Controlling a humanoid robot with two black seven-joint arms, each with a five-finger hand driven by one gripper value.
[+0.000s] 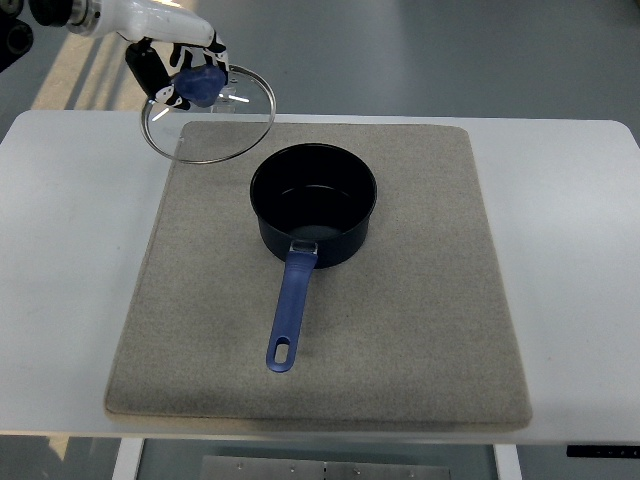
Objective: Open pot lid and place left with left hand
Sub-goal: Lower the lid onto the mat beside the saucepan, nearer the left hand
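The left gripper will release the glass lid on the side edge of the grey mat (191,206), beside the pot.
A dark blue saucepan (313,205) stands uncovered on the grey mat (420,300), its blue handle (290,315) pointing toward the near edge. My left hand (185,70) comes in from the upper left and is shut on the blue knob (200,85) of the glass lid (210,112). It holds the lid in the air, up and to the left of the pot, over the mat's far left corner. The right hand is out of view.
The mat lies on a white table (70,260). Bare table shows to the left and right (580,260) of the mat. The floor shows beyond the table's far edge.
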